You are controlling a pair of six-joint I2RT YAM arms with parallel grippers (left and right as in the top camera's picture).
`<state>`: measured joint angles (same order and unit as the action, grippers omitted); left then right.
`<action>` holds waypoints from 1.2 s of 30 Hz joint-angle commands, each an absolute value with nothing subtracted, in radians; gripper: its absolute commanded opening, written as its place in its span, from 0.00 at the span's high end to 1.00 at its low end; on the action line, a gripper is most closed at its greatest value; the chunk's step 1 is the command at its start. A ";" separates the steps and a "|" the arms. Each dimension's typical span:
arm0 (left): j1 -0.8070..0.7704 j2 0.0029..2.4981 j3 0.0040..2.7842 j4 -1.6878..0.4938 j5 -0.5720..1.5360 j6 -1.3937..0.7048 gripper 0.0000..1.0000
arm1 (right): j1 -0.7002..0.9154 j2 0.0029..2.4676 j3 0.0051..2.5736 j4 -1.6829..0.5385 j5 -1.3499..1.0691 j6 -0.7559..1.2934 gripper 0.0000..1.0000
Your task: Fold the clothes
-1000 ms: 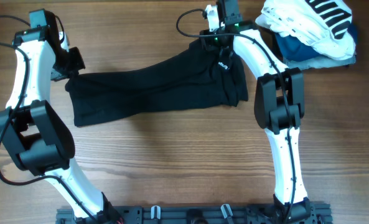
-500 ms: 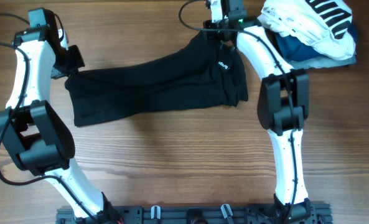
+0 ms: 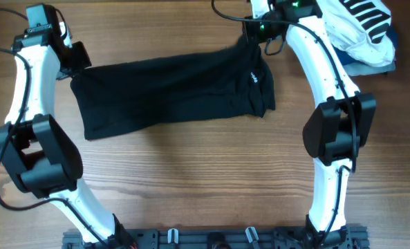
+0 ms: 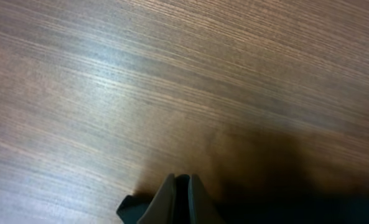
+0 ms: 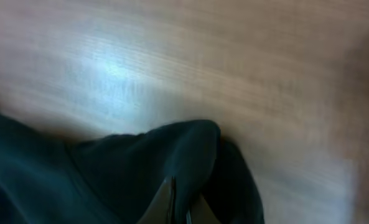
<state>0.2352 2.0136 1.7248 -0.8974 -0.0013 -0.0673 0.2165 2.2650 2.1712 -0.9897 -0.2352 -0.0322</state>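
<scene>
The end of the black garment is bunched below the garment's fold in my right gripper, so I should lower it and take the cloth (image 3: 263, 83) beside the white label before I stretch it.
The black garment (image 3: 170, 90) lies stretched across the far half of the table, with a small white label (image 3: 254, 77) near its right end. My left gripper (image 3: 72, 63) is shut on its far left corner; in the left wrist view the fingers (image 4: 181, 199) pinch dark cloth. My right gripper (image 3: 249, 38) is shut on its far right corner; in the right wrist view the fingers (image 5: 179, 208) pinch a fold of the black cloth (image 5: 140, 168). The cloth hangs taut between the two grippers.
A white garment with black stripes (image 3: 357, 24) lies on a blue folded garment (image 3: 384, 59) at the far right corner. Bare wooden tabletop (image 3: 191, 180) fills the near half. The arm bases stand at the front edge.
Both grippers have moved toward the far edge, the right one also to the right, pulling the garment's far edge straighter and its right end rightward.
</scene>
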 commanded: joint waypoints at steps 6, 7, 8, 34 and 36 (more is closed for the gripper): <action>0.244 1.951 1.732 -1.106 0.079 -0.094 0.96 | 0.189 2.202 2.172 -1.186 -0.233 -0.049 0.96; 0.244 1.968 1.732 -1.137 0.079 -0.094 0.96 | 0.189 2.202 2.165 -1.192 -0.234 -0.043 0.96; 0.244 1.982 1.732 -1.155 0.079 -0.095 0.96 | 0.190 2.202 2.157 -1.196 -0.234 -0.041 0.96; 0.197 2.048 1.529 -1.058 0.131 -0.114 0.96 | 0.194 2.187 2.226 -1.081 -0.199 -0.157 0.36; 0.197 2.048 1.529 -1.054 0.131 -0.114 0.96 | 0.197 2.201 2.226 -1.035 -0.164 -0.158 0.36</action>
